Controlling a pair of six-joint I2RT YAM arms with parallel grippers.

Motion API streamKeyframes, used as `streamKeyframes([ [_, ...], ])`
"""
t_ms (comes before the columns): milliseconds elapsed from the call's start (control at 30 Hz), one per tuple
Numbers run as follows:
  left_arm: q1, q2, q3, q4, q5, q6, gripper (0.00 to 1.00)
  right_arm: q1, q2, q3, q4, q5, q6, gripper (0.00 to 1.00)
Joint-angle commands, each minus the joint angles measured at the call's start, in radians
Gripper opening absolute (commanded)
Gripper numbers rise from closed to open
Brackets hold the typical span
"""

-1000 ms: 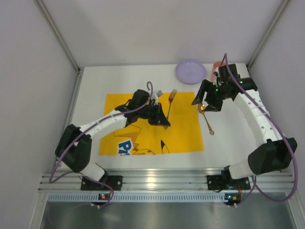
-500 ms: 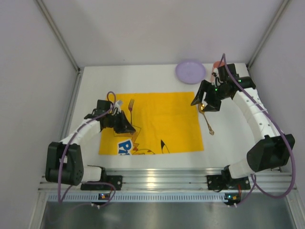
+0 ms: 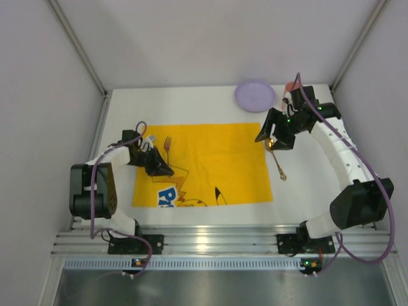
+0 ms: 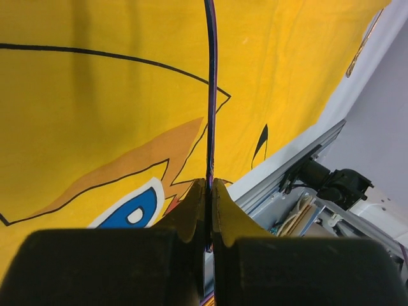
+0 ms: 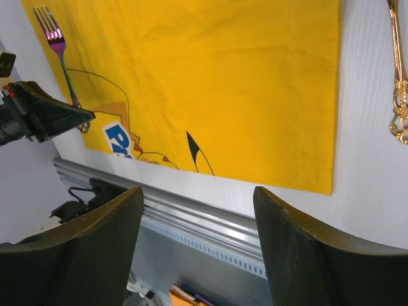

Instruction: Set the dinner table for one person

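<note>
My right gripper moves to the gold spoon next. It will then close on the spoon's thin neck (image 3: 273, 153), just below the head of the spoon.
My left gripper (image 3: 164, 169) is shut on the handle end of an iridescent purple fork (image 3: 167, 145), held over the left part of the yellow cartoon placemat (image 3: 217, 159). In the left wrist view the jaws (image 4: 208, 185) pinch the thin handle (image 4: 209, 95) edge-on. The right wrist view shows the fork (image 5: 57, 48) and the left gripper (image 5: 48, 118). My right gripper (image 3: 273, 137) is open and empty above the mat's right edge, over the head of a gold spoon (image 3: 278, 160) lying on the white dinner table (image 3: 121, 108). The spoon also shows in the right wrist view (image 5: 398, 83).
A purple plate (image 3: 255, 95) sits at the back of the table. A pink cup (image 3: 291, 87) beside it is partly hidden by the right arm. Grey walls close in the table on three sides. An aluminium rail (image 3: 217, 241) runs along the near edge.
My left arm has swung left with the fork, from the middle of the placemat to its left part. The right arm has barely moved.
</note>
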Motion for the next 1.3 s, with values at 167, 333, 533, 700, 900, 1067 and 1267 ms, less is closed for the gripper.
streamKeyframes([
  [167,0.027,0.007,0.073,-0.171,-0.06,0.064,0.2,-0.005,0.007,-0.005,0.019,-0.006,-0.017,0.7],
  [333,0.028,-0.019,0.104,-0.233,-0.173,0.068,0.89,-0.003,0.021,-0.005,0.021,-0.006,-0.02,0.7],
  [533,0.031,-0.033,0.182,-0.323,-0.357,0.059,0.98,-0.008,0.026,-0.003,0.019,0.054,-0.033,0.7],
  [700,0.03,-0.07,0.242,-0.337,-0.39,0.021,0.98,-0.028,0.032,-0.089,0.079,0.207,-0.04,0.69],
  [900,0.016,-0.131,0.231,-0.297,-0.387,-0.016,0.96,-0.077,0.096,-0.201,0.165,0.355,-0.037,0.62],
  [1067,-0.016,-0.165,0.206,-0.29,-0.408,-0.011,0.93,-0.091,0.203,-0.152,0.192,0.445,-0.086,0.57],
  [1267,-0.056,-0.215,0.183,-0.28,-0.415,-0.018,0.93,-0.092,0.32,-0.086,0.214,0.478,-0.114,0.49],
])
